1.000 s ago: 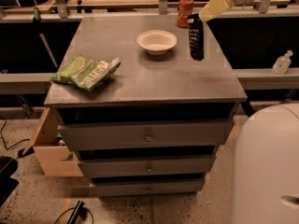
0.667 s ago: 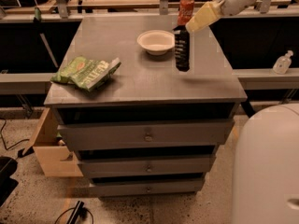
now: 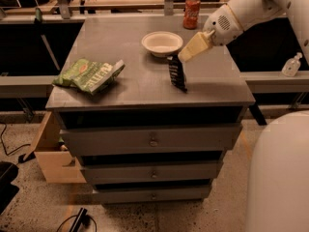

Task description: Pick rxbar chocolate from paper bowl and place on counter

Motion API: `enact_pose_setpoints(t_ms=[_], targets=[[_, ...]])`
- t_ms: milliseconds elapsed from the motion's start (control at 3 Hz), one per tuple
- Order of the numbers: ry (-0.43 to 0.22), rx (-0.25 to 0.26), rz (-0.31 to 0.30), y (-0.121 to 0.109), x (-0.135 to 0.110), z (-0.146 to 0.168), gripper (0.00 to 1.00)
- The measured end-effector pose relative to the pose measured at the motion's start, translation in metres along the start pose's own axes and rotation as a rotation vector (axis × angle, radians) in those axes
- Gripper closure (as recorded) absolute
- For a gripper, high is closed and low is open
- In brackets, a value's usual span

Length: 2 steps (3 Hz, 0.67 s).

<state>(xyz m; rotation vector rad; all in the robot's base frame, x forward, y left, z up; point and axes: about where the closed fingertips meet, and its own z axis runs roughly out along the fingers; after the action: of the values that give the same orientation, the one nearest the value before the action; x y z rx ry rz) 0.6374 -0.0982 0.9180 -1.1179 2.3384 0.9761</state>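
Next, my gripper lets go of the rxbar chocolate on the grey counter (image 3: 187, 72) just in front of the paper bowl, toward the can's side.
The rxbar chocolate (image 3: 177, 74) is a dark flat bar hanging upright from my gripper (image 3: 176, 59), which is shut on its top end. Its lower end is at or just above the counter (image 3: 145, 86), toward the front right of the grey top. The paper bowl (image 3: 162, 43) stands empty at the back middle of the counter, just behind and left of the bar. My white arm reaches in from the upper right.
A green chip bag (image 3: 90, 74) lies on the counter's left side. An orange-red can (image 3: 191, 12) stands at the back right. A small bottle (image 3: 292, 65) sits on the right ledge. My white base (image 3: 280, 178) fills the lower right. A wooden box (image 3: 52, 153) is at the cabinet's left.
My gripper has carried the bar from beside the bowl's right toward the front of the counter and lower.
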Motion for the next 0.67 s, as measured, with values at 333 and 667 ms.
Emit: enact_pose_setpoints(t_ms=[333,667], targets=[[0.033,-0.005,0.016,-0.0066,0.0134,0.0175,1.00],[0.033,-0.005,0.016,-0.0066,0.0132,0.0174,1.00]])
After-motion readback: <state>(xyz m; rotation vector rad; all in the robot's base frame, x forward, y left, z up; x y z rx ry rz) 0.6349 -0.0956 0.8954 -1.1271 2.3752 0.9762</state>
